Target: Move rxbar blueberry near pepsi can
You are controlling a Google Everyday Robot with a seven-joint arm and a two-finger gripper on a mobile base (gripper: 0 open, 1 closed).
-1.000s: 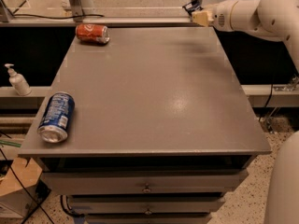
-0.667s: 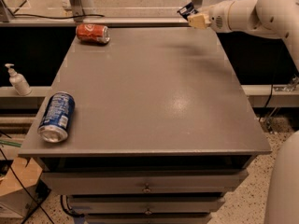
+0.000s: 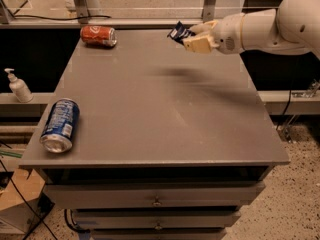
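Observation:
My gripper is going to put the rxbar blueberry down on the grey table (image 3: 97, 131) next to the pepsi can, toward the middle of the table.
The rxbar blueberry (image 3: 178, 32) is a small dark-blue wrapper with white markings, held in the air above the table's far edge. My gripper (image 3: 191, 36) is shut on it, reaching in from the right on a white arm. The pepsi can (image 3: 60, 125) is blue with white lettering and lies on its side at the table's front left corner, far from the gripper.
A red-orange soda can (image 3: 99, 35) lies on its side at the far left of the grey table (image 3: 165, 104). A white pump bottle (image 3: 19, 86) stands on a ledge left of the table. Drawers sit below the table front.
My gripper has moved left and slightly toward the table's middle, carrying the blue wrapper with it. Both cans have stayed put.

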